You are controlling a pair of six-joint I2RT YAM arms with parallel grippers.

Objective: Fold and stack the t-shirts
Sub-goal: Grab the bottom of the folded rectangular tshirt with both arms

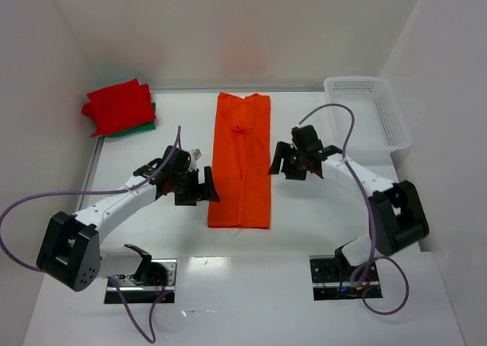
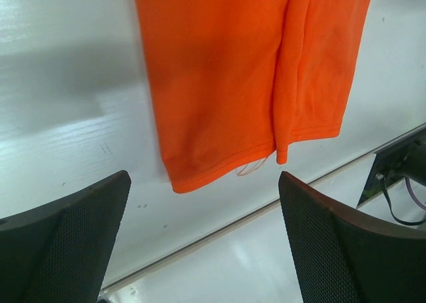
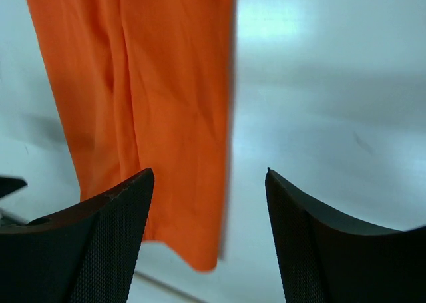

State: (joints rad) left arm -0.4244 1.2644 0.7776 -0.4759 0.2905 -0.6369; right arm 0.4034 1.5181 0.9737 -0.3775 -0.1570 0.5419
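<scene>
Next, my right gripper will go to the hem corner [image 1: 268,226] [image 3: 208,265] of the orange t-shirt, on the white basket's side, and close there.
The orange t-shirt [image 1: 240,163] lies flat in the middle of the table, folded lengthwise into a long narrow strip with its hem toward the arms. My left gripper [image 1: 207,185] hovers just off the strip's left edge near the hem, and my right gripper [image 1: 278,160] just off its right edge. In the left wrist view the gripper [image 2: 204,176] is open over bare table below the orange hem [image 2: 219,83]. In the right wrist view the gripper [image 3: 209,171] is open above the shirt's edge [image 3: 153,83]. Neither holds anything. A folded red t-shirt [image 1: 118,105] rests on a folded green one [image 1: 143,125] at the back left.
A white perforated basket [image 1: 392,118] stands at the back right against the wall. White walls close in the table on the left, back and right. The arms' base plates [image 1: 141,271] sit at the near edge, with purple cables looping beside both arms.
</scene>
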